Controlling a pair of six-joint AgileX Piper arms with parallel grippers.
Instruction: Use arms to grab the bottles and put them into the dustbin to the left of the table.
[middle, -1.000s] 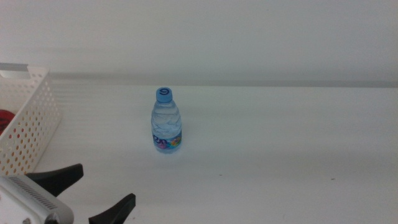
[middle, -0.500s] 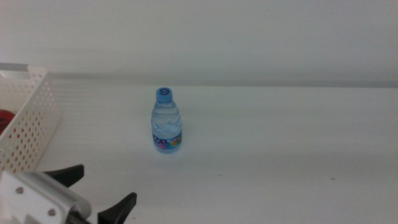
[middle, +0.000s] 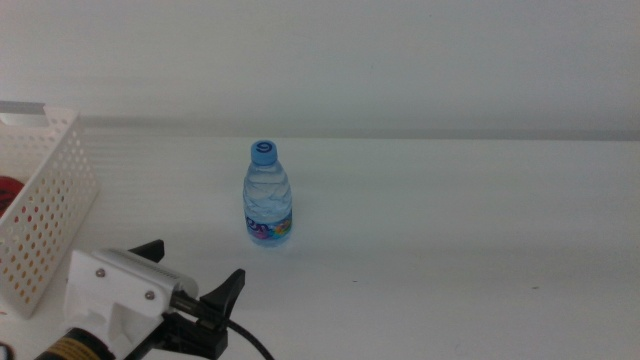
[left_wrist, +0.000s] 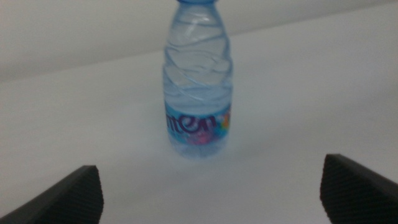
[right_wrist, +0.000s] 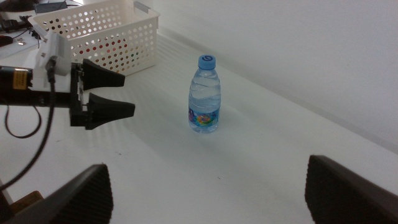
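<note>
The robot's left gripper will next close around the middle of the water bottle (middle: 268, 221) (left_wrist: 198, 115), above the bottle's colourful label.
A small clear water bottle (middle: 268, 195) with a blue cap stands upright mid-table. My left gripper (middle: 193, 264) is open, near the front left of the table, pointing at the bottle and still short of it. In the left wrist view the bottle (left_wrist: 198, 93) stands centred ahead of the wide-apart jaws of the left gripper (left_wrist: 210, 171). The white perforated basket (middle: 45, 200) sits at the left edge, with something red (middle: 8, 190) inside. My right gripper (right_wrist: 208, 165) is open and waits off to the front right, out of the middle view; its view shows the bottle (right_wrist: 204, 96), the basket (right_wrist: 99, 31) and the left gripper (right_wrist: 124, 93).
The white table (middle: 450, 230) stretches bare to the right of the bottle. A pale wall rises behind it. A black cable (right_wrist: 25, 143) trails from the left arm.
My left gripper has advanced from the bottom left corner toward the bottle, and more of its white wrist shows. The bottle and the basket have not moved.
</note>
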